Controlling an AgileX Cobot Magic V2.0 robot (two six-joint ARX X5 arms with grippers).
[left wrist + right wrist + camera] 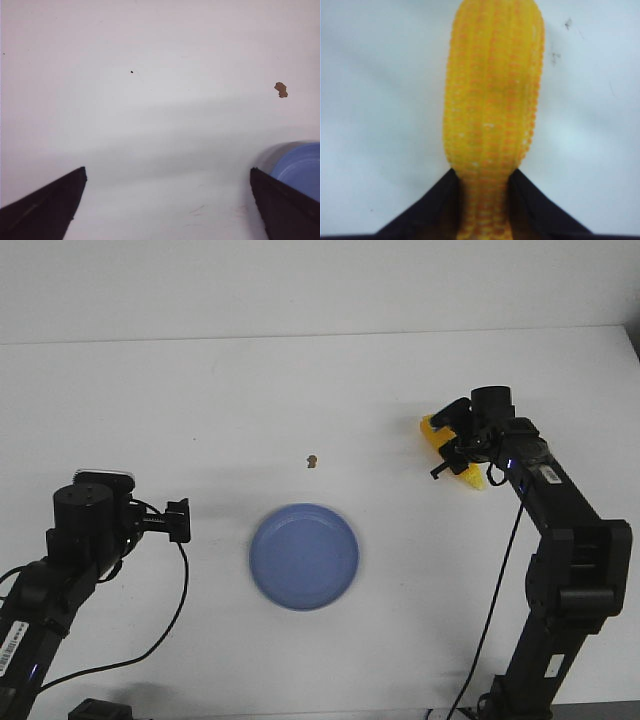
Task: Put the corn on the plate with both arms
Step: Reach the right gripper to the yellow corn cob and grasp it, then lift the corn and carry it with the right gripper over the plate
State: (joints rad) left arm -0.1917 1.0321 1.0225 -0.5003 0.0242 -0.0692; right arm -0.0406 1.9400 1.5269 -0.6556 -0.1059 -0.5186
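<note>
I will set the yellow corn down with my right gripper just beyond the middle of the periwinkle-blue plate [314,545].
The yellow corn [434,430] lies at the right of the white table, mostly hidden behind my right gripper [458,445]. In the right wrist view the corn [492,95] fills the middle, and my right gripper [482,175] has both black fingers pressed against its sides. The periwinkle-blue plate [304,556] sits empty at the front centre. My left gripper [180,519] hangs open and empty left of the plate; in the left wrist view [167,172] its fingers are wide apart over bare table, with the plate's edge [302,167] beside one finger.
A tiny brown speck [313,460] lies on the table beyond the plate and shows in the left wrist view [281,89]. The table's back edge [300,338] meets a pale wall. Black cables trail from both arms.
</note>
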